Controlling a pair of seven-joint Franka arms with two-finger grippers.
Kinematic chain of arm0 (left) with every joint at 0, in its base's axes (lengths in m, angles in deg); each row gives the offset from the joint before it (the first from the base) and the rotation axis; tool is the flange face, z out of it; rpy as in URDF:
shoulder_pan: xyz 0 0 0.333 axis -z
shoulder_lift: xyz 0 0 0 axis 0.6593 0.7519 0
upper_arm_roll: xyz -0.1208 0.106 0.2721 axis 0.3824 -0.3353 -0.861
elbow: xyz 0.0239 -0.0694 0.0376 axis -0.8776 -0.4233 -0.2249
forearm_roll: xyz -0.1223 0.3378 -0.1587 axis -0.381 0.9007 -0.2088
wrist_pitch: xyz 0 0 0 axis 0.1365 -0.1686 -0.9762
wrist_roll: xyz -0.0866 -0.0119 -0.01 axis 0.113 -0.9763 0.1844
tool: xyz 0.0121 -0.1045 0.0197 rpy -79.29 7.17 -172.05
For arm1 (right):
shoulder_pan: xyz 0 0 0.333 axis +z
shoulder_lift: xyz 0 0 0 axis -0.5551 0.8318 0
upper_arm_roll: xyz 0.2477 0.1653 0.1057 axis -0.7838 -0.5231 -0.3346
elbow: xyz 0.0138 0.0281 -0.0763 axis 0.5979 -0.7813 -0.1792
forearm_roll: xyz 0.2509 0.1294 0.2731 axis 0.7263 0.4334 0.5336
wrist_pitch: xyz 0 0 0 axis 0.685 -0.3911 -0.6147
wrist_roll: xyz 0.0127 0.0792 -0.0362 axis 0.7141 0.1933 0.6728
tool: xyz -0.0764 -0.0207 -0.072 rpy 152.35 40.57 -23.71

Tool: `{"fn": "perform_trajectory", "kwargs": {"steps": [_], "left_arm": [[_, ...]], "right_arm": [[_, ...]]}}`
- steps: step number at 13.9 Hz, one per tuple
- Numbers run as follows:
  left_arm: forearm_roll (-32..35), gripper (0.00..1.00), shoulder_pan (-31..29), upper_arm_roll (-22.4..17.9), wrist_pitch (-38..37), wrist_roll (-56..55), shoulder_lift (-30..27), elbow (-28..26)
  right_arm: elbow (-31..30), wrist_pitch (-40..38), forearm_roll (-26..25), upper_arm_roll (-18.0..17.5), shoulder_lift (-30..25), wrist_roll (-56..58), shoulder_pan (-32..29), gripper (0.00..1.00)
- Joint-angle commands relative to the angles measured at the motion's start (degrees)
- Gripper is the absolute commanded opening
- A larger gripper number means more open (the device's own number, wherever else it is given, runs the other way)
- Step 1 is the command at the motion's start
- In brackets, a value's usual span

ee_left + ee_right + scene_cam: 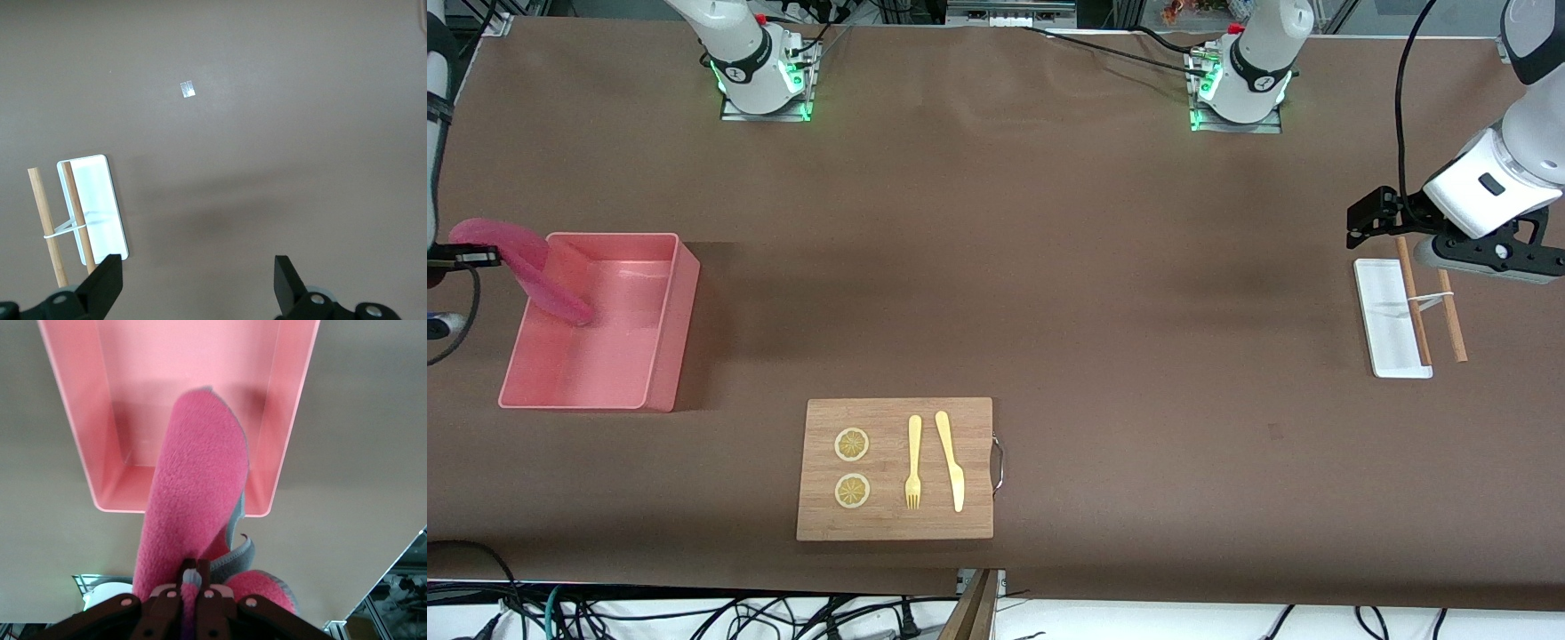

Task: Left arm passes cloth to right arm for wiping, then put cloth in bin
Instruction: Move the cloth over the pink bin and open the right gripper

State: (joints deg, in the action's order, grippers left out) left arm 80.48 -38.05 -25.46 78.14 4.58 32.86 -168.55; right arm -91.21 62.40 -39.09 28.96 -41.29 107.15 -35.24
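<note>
The robot will put the magenta-pink cloth down on the salmon-pink bin's bottom near the bin's side (636, 319) across from its right gripper.
The magenta-pink cloth (525, 267) hangs from my right gripper (480, 258) at the right arm's end of the table, draping over the wall of the salmon-pink bin (658, 356) with its lower end inside. In the right wrist view the cloth (193, 507) is pinched between the shut fingers of the right gripper (198, 577), its grey edge showing, with the bin (73, 420) below. My left gripper (1369, 222) is open and empty over the table by the small white tray. In the left wrist view the left gripper (199, 280) has its jaws wide apart over bare table.
A small white tray (1383, 320) with two wooden sticks (1414, 302) lies at the left arm's end, also shown in the left wrist view (100, 207). A wooden board (895, 524) with two lemon slices, a fork and a knife lies near the front edge.
</note>
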Motion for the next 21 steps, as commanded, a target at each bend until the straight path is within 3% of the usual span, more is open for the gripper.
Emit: {"fn": "perform_trajectory", "kwargs": {"steps": [1,6,10,12,16,21], "left_arm": [[1.2,1.0,0.1,-0.1,-1.0,-0.4,-0.5,0.5],[1.2,1.0,0.1,-0.1,-1.0,-0.5,-0.5,0.5],[1.2,1.0,0.1,-0.1,-1.0,-0.5,-0.5,0.5],[1.2,1.0,0.1,-0.1,-1.0,-0.5,-0.5,0.5],[1.2,1.0,0.1,-0.1,-1.0,-0.5,-0.5,0.5],[1.1,1.0,0.1,-0.1,-1.0,-0.5,-0.5,0.6]], "right_arm": [[-3.5,4.4,-0.8,-0.2,2.0,0.1,0.5,0.0],[-10.5,15.9,2.4,-0.2,5.1,-0.3,0.6,0.0],[-11.1,23.0,5.1,-0.2,7.8,-0.3,0.9,0.0],[-11.0,24.4,6.4,-0.2,7.5,-0.2,1.2,0.99],[-9.7,23.0,8.8,-0.4,1.4,0.2,1.1,1.0],[-8.2,14.5,6.7,-4.7,-11.0,0.0,1.1,1.0]]}}
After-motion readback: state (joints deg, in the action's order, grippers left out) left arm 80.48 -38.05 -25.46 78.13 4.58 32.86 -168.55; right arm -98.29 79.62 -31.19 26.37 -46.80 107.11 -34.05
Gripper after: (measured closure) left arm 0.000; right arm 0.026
